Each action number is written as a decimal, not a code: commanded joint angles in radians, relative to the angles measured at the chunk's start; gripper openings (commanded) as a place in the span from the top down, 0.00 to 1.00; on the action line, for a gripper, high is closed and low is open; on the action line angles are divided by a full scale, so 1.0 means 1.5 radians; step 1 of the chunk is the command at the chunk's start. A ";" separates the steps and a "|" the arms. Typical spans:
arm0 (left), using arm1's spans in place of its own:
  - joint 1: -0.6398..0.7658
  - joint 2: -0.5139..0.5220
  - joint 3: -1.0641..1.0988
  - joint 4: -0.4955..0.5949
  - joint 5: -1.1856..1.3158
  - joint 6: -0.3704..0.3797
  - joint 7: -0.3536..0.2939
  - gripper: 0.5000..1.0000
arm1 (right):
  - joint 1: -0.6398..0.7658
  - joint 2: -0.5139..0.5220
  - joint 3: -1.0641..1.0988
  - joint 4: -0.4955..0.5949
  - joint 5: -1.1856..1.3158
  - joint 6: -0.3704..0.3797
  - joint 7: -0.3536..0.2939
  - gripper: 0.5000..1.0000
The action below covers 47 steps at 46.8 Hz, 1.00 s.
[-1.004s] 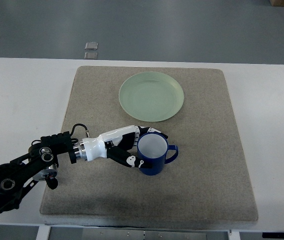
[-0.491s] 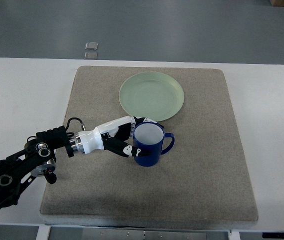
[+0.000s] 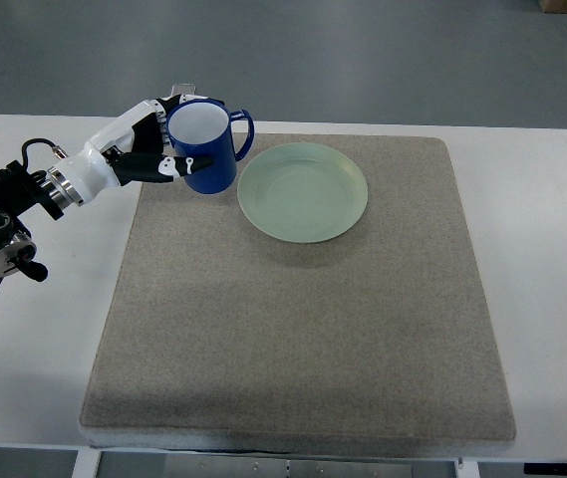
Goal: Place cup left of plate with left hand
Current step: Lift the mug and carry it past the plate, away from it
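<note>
The blue cup will go on the mat (image 3: 171,219) between the mat's side edge and the pale green plate, and my left gripper will let go of it there.
A blue cup (image 3: 206,146) with a white inside is held up in the air by my left hand (image 3: 163,144), whose fingers are shut around its left side. The cup's handle points right, toward the pale green plate (image 3: 303,192). The cup hangs over the mat's far left corner, just left of the plate and close to its rim. The plate lies flat on the grey-brown mat (image 3: 293,329). My left arm (image 3: 24,199) enters from the left edge. The right arm is out of view.
The mat covers most of the white table (image 3: 552,279). Two small grey squares on the floor beyond the table's far edge are mostly hidden behind the hand.
The left hand has lifted the cup from the mat's middle and carried it far up and to the left, to the plate's left side. The plate has not moved.
</note>
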 commanded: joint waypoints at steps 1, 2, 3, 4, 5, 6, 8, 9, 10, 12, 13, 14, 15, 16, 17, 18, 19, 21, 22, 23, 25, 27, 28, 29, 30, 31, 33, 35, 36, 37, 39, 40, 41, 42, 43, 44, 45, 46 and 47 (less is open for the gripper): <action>0.002 0.001 -0.002 0.020 0.000 0.029 0.000 1.00 | 0.000 0.000 0.000 0.000 0.000 0.000 0.000 0.14; 0.003 0.001 -0.001 0.026 0.000 0.039 0.000 1.00 | 0.000 0.000 0.000 0.000 0.000 0.000 0.000 0.14; 0.004 0.001 0.000 0.031 -0.002 0.050 0.000 1.00 | 0.000 0.000 0.000 0.000 0.000 0.000 0.000 0.14; 0.005 0.001 0.002 0.035 -0.002 0.058 -0.001 1.00 | 0.000 0.000 0.000 0.000 -0.001 0.000 0.000 0.14; 0.006 0.001 0.003 0.038 -0.002 0.064 -0.001 1.00 | 0.000 0.000 0.000 0.000 0.000 0.000 0.000 0.14; 0.007 0.001 0.004 0.040 -0.002 0.069 -0.003 1.00 | 0.000 0.000 0.000 0.000 0.000 0.000 0.000 0.14; 0.011 0.000 0.005 0.048 -0.002 0.079 -0.009 1.00 | 0.000 0.000 0.000 0.000 0.000 0.000 0.000 0.14; 0.012 0.000 0.005 0.052 -0.002 0.082 -0.012 1.00 | 0.000 0.000 0.000 0.000 0.000 0.000 0.000 0.14; 0.014 0.000 0.005 0.056 -0.002 0.084 -0.018 1.00 | 0.000 0.000 0.000 0.000 0.000 0.000 0.000 0.14; 0.017 0.000 0.004 0.065 -0.002 0.084 -0.025 1.00 | 0.000 0.000 0.000 0.000 0.000 0.000 0.000 0.14; 0.018 -0.001 0.004 0.069 -0.002 0.085 -0.028 1.00 | 0.000 0.000 0.000 0.000 0.000 0.000 0.000 0.14; 0.019 -0.001 0.005 0.073 -0.002 0.086 -0.031 1.00 | 0.000 0.000 0.000 0.000 0.000 0.000 0.000 0.14; 0.019 -0.002 0.005 0.078 -0.002 0.085 -0.033 1.00 | 0.000 0.000 0.000 0.000 0.000 0.000 0.000 0.14; 0.019 -0.002 0.006 0.082 -0.002 0.085 -0.035 1.00 | 0.000 0.000 0.000 0.000 0.000 0.000 0.000 0.14; 0.020 -0.003 0.006 0.087 -0.002 0.085 -0.038 1.00 | 0.000 0.000 0.000 0.000 -0.001 0.000 0.000 0.14; 0.020 -0.004 0.007 0.090 -0.002 0.085 -0.040 1.00 | 0.000 0.000 0.000 0.000 0.000 0.000 0.000 0.14; 0.020 -0.005 0.007 0.094 -0.002 0.085 -0.041 1.00 | 0.000 0.000 0.000 0.000 -0.001 0.000 0.000 0.14; 0.025 -0.007 0.008 0.102 -0.002 0.085 -0.042 1.00 | 0.000 0.000 0.000 0.000 0.000 0.000 0.000 0.14; 0.028 -0.008 0.008 0.106 -0.002 0.085 -0.043 1.00 | 0.000 0.000 0.000 0.000 0.000 0.000 0.000 0.14; 0.032 -0.009 0.008 0.109 -0.002 0.085 -0.044 1.00 | 0.000 0.000 0.000 0.000 0.000 0.000 0.000 0.14; 0.035 -0.011 0.009 0.111 -0.002 0.084 -0.047 1.00 | 0.000 0.000 0.000 0.000 0.000 0.000 0.000 0.14; 0.039 -0.013 0.010 0.111 -0.002 0.084 -0.047 1.00 | 0.000 0.000 0.000 0.000 0.000 0.000 0.000 0.14; 0.042 -0.013 0.011 0.111 -0.002 0.084 -0.047 1.00 | 0.000 0.000 0.000 0.000 0.000 0.000 0.000 0.14; 0.045 -0.014 0.014 0.111 -0.002 0.084 -0.047 1.00 | 0.000 0.000 0.000 0.000 0.000 0.000 0.000 0.14; 0.046 -0.015 0.015 0.112 -0.002 0.084 -0.047 1.00 | 0.000 0.000 0.000 0.000 -0.001 0.000 0.000 0.14; 0.048 -0.017 0.016 0.112 -0.002 0.085 -0.048 1.00 | 0.000 0.000 0.000 0.000 0.000 0.000 0.000 0.14; 0.052 -0.022 0.017 0.114 -0.002 0.086 -0.048 1.00 | 0.000 0.000 0.000 0.000 0.000 0.000 0.000 0.14; 0.057 -0.023 0.017 0.119 -0.002 0.086 -0.048 1.00 | 0.000 0.000 0.000 0.000 -0.001 0.000 0.000 0.14; 0.058 -0.023 0.017 0.121 -0.002 0.086 -0.049 1.00 | 0.000 0.000 0.000 0.000 -0.001 0.000 0.000 0.14; 0.059 -0.023 0.017 0.122 -0.002 0.086 -0.050 1.00 | 0.000 0.000 0.000 0.000 -0.001 0.000 0.000 0.14; 0.060 -0.023 0.017 0.124 -0.002 0.086 -0.052 1.00 | 0.000 0.000 0.000 0.000 0.000 0.000 0.000 0.14; 0.061 -0.023 0.017 0.124 -0.002 0.086 -0.052 1.00 | 0.000 0.000 0.000 0.000 0.000 0.000 0.000 0.14; 0.063 -0.023 0.017 0.124 -0.003 0.086 -0.053 1.00 | 0.000 0.000 0.000 0.000 0.000 0.000 0.000 0.14; 0.064 -0.023 0.017 0.124 -0.002 0.086 -0.054 1.00 | 0.000 0.000 0.000 0.000 0.000 0.000 0.000 0.14; 0.065 -0.024 0.017 0.124 -0.002 0.086 -0.055 1.00 | 0.000 0.000 0.000 0.000 0.000 0.000 0.000 0.14; 0.066 -0.024 0.017 0.124 -0.002 0.086 -0.055 1.00 | 0.000 0.000 0.000 0.000 0.000 0.000 0.000 0.14; 0.066 -0.023 0.017 0.124 -0.003 0.087 -0.055 1.00 | 0.000 0.000 0.000 0.000 0.000 0.000 0.000 0.14; 0.066 -0.023 0.016 0.124 -0.003 0.087 -0.055 0.96 | 0.000 0.000 0.000 0.000 0.000 0.000 0.000 0.14; 0.067 -0.023 0.017 0.123 -0.003 0.086 -0.055 0.87 | 0.000 0.000 0.000 0.000 0.000 0.000 0.000 0.14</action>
